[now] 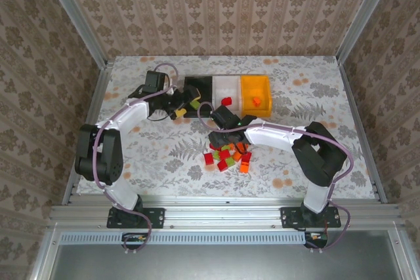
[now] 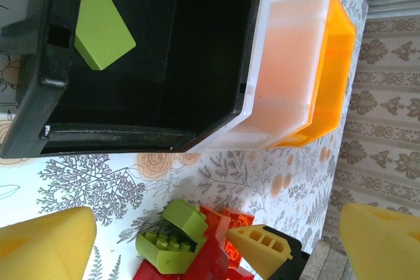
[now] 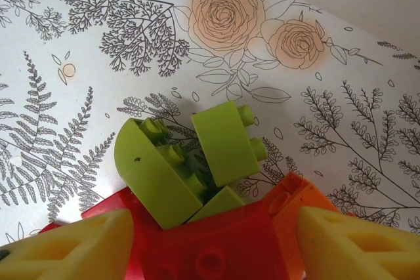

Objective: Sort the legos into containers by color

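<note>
The orange lego lies against the red lego inside the fingers of the robot's right gripper, so it should lower its open fingers and close on the red lego alone (image 3: 220, 246) before lifting.
The legos lie in a pile (image 1: 227, 154) of red, orange and yellow-green blocks in front of the containers. The black bin (image 1: 197, 81) holds a green lego (image 2: 102, 29). A red block (image 1: 226, 101) lies in the white bin (image 1: 226, 81) and an orange one (image 1: 256, 101) in the orange bin (image 1: 254, 80). My left gripper (image 1: 187, 107) (image 2: 213, 244) hangs open at the black bin's left edge, empty. My right gripper (image 1: 222, 132) (image 3: 210, 247) is down at the pile's far side, open, its fingers either side of a red lego (image 3: 216, 247) beside two green legos (image 3: 177, 162).
An orange lego (image 3: 298, 204) touches the red one on the right. The two grippers are close together, and a right fingertip (image 2: 262, 244) shows in the left wrist view. A metal frame and patterned walls enclose the table (image 1: 315, 96).
</note>
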`<state>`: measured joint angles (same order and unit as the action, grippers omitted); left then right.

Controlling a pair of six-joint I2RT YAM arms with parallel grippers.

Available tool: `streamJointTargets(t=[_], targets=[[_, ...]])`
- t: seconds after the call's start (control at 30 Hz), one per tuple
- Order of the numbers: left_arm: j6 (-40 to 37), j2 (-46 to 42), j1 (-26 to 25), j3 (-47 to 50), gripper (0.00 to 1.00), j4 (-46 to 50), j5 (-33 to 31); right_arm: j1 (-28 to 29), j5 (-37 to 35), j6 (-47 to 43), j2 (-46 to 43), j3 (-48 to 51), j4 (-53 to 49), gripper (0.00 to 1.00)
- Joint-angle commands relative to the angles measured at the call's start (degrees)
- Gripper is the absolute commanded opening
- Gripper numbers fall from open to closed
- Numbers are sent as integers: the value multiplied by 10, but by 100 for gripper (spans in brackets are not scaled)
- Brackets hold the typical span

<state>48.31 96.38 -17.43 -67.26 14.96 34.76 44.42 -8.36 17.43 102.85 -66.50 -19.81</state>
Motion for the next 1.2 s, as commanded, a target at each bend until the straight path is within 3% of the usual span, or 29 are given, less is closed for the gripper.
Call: streamJointTargets(t=[0.0, 0.5, 0.83, 1.17], targets=[[3, -25, 7, -17, 97, 5, 12, 4, -5, 6, -7, -14, -18, 70], [4, -29, 18, -19, 98, 5, 14, 2, 15, -24, 1, -18, -27, 76], [8, -28, 19, -17, 98, 0, 16, 4, 23, -23, 12, -6, -27, 74], [7, -30, 18, -17, 98, 0, 16, 9, -27, -39, 23, -10, -45, 69]])
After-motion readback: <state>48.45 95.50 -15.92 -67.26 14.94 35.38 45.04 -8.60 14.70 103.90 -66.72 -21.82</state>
